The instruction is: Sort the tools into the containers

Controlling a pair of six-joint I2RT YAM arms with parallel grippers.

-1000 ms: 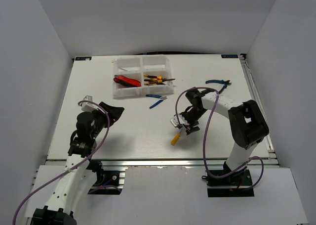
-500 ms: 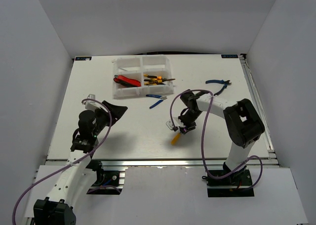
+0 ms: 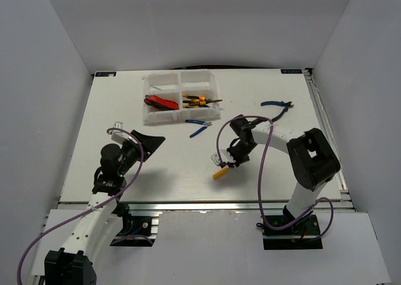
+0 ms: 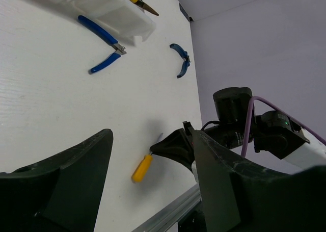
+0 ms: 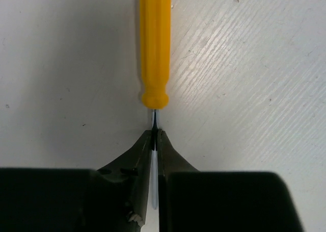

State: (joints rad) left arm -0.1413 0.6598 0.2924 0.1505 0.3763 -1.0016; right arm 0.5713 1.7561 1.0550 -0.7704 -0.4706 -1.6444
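Note:
I should release the screwdriver from my right gripper into my left gripper's fingers, above the blue-handled pliers before the white tray [image 3: 197, 130].
A yellow-handled screwdriver [image 3: 220, 173] lies on the table at near centre, and my right gripper [image 3: 229, 164] is shut on its thin metal shaft. The right wrist view shows the yellow handle [image 5: 155, 48] pointing away and the right gripper [image 5: 155, 135] pinching the shaft just behind it. My left gripper [image 3: 147, 141] hangs open over the near left table with nothing between its fingers. The white tray [image 3: 163, 81] stands at the back; red-and-black cutters [image 3: 160, 102] and yellow-and-black pliers [image 3: 199, 100] lie in its front compartments.
Blue-handled pliers [image 3: 199, 127] lie just in front of the tray, and another blue pair [image 3: 279, 106] lies at the right. The left wrist view shows both pairs [image 4: 104, 43] [image 4: 180, 58] and the screwdriver [image 4: 142, 168]. The table's metal front rail [image 3: 200, 205] runs close in front of the screwdriver.
My right gripper dropped onto the screwdriver and closed its jaws on the shaft, nudging it slightly left. The left arm drifted a little toward the centre, still open.

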